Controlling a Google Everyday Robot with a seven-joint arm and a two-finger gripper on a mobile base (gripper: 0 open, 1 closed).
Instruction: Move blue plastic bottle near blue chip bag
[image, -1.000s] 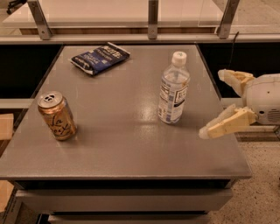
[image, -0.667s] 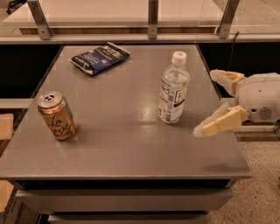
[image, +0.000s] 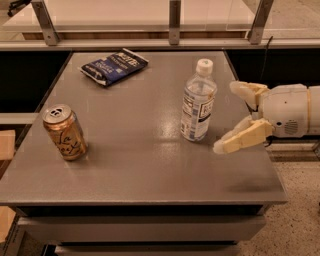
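My gripper is to move next over to the plastic bottle, where it will close around the label on its middle (image: 197, 108).
The plastic bottle (image: 198, 102) stands upright on the grey table (image: 140, 165), right of centre; it is clear with a white cap and a white-and-dark label. The blue chip bag (image: 114, 65) lies flat at the table's far left. My gripper (image: 227, 116) comes in from the right, just right of the bottle and apart from it. Its cream fingers (image: 243, 137) are spread open, one toward the back and one toward the front, with nothing between them.
A gold-orange soda can (image: 64, 132) stands near the table's left front. A metal-framed shelf with upright posts (image: 174, 20) runs along behind the table. The floor (image: 295, 210) shows at the right, below the arm.
My gripper has moved left toward the bottle, with its fingers still open. The bottle, bag and can have not moved.
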